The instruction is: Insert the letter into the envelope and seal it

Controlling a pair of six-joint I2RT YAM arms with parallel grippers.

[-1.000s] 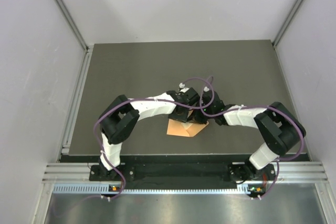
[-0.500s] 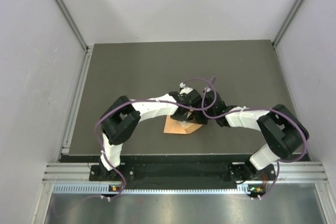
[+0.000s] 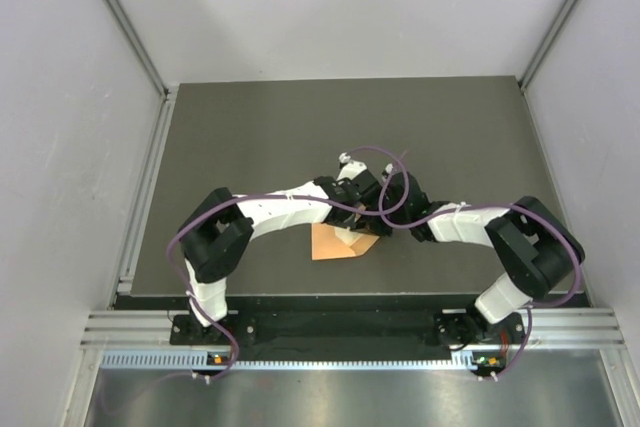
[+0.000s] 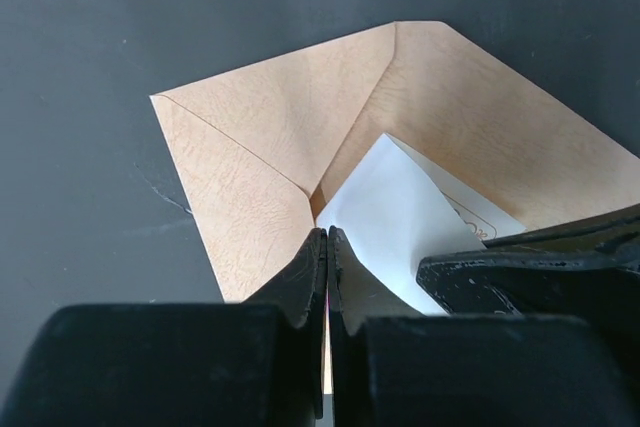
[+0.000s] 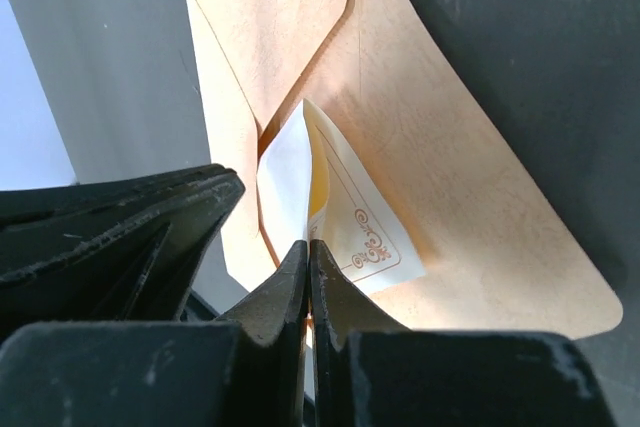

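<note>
The letter lies at a slant across the opening of the pocket, so my right gripper needs to lift it clear and my left gripper needs to take its far corner (image 5: 306, 109) to straighten it.
The orange envelope (image 3: 328, 245) lies on the dark mat with its flap open (image 4: 260, 127) (image 5: 450, 177). The letter (image 4: 390, 207) (image 5: 285, 172), a pale folded sheet with a brown ornamental border, stands partly inside the pocket. My left gripper (image 3: 357, 219) (image 4: 327, 232) is shut, its tips at the pocket's front edge, apparently pinching it beside the letter. My right gripper (image 3: 380, 219) (image 5: 308, 244) is shut on the letter's outer edge. Both grippers crowd together over the envelope's mouth, which hides it in the top view.
The dark mat (image 3: 260, 137) stretches behind and to both sides of the envelope. Grey walls and metal rails (image 3: 145, 197) enclose it. Purple cables (image 3: 375, 152) loop above the two wrists.
My left gripper has closed at the envelope's pocket edge. The envelope and both wrists have shifted a little to the left. The right gripper stayed shut.
</note>
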